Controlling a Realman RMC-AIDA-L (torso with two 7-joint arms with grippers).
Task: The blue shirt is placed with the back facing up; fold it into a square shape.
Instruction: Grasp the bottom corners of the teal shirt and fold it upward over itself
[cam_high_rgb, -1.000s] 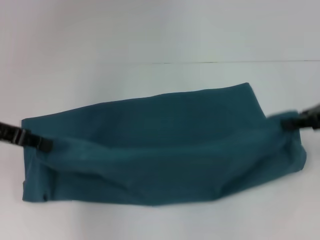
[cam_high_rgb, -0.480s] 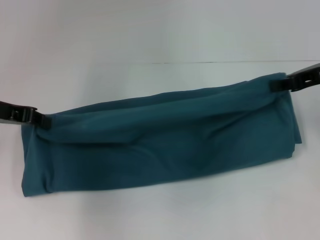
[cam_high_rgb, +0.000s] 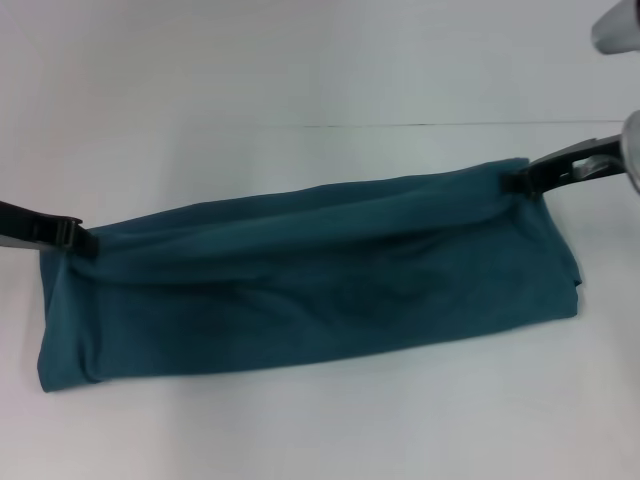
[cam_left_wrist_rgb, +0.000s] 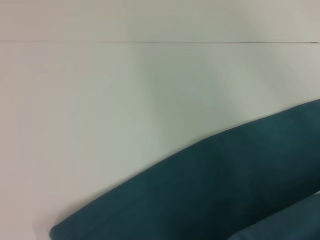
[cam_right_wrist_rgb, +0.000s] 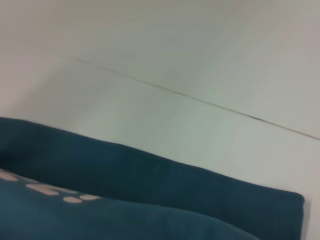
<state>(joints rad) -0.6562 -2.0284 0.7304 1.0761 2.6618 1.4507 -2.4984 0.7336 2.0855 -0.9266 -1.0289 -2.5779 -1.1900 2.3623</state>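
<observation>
Next, my right gripper releases the top layer of the blue shirt at the shirt's far edge (cam_high_rgb: 468, 165), near the seam line of the table.
The blue shirt (cam_high_rgb: 310, 285) lies across the white table as a long folded band, running from lower left to upper right in the head view. My left gripper (cam_high_rgb: 88, 243) is shut on the band's far left corner. At the far right corner my right gripper (cam_high_rgb: 515, 182) is shut on the fabric too. Both hold the upper fold layer stretched between them along the band's far edge. The left wrist view shows mostly white table, with plain teal cloth of the shirt (cam_left_wrist_rgb: 210, 190) at the lower right. In the right wrist view, pale print marks show on the shirt (cam_right_wrist_rgb: 125, 195).
A white table (cam_high_rgb: 300, 60) surrounds the shirt, with a thin dark seam line (cam_high_rgb: 450, 125) running across it behind the fabric. Part of my right arm's grey housing (cam_high_rgb: 620, 30) shows at the upper right corner.
Both grippers carried the held edge from the near side over to the far side, folding the shirt into a narrower band. The right gripper then shifted slightly leftward.
</observation>
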